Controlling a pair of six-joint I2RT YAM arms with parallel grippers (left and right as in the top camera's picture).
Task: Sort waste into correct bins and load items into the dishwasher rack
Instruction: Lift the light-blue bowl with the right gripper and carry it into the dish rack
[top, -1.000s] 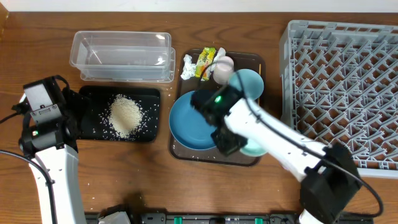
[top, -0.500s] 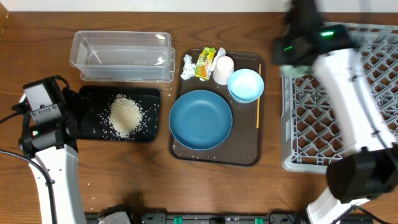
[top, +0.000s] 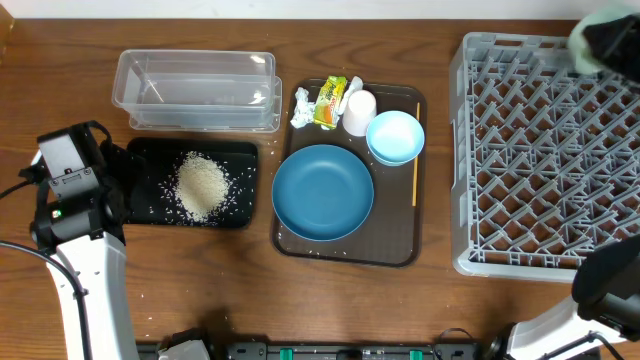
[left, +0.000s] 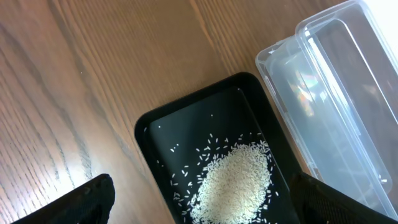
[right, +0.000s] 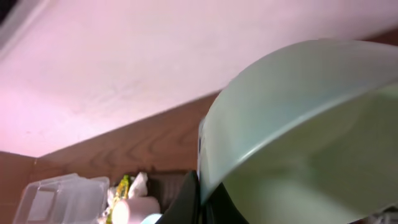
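The mint bowl, now above the rack's far corner, will be let go by my right gripper among the pegs just inside the grey dishwasher rack's far edge (top: 584, 86).
My right gripper (right: 202, 198) is shut on the rim of a mint bowl (right: 311, 137). In the overhead view it is a blur with the bowl (top: 598, 28) above the far right corner of the grey dishwasher rack (top: 545, 150). My left gripper (left: 211, 205) is open at the left edge of the black tray (left: 155, 134), left of the heap of rice (left: 236, 183). On the brown tray (top: 345, 250) are the large blue bowl (top: 322, 192), a pale blue bowl (top: 395, 137), the white cup (top: 358, 112), the tissue (top: 301, 108), the wrapper (top: 328, 102) and the wooden stick (top: 415, 155).
The left arm (top: 75, 200) stands at the table's left edge beside the black tray (top: 150, 150). The clear tub (top: 195, 90) lies behind that tray. The rack fills the right side, with a strip of bare wood between it and the brown tray.
My right arm has lifted the mint bowl off the brown tray and swung it right and back, over the rack's far corner. The left arm has not moved.
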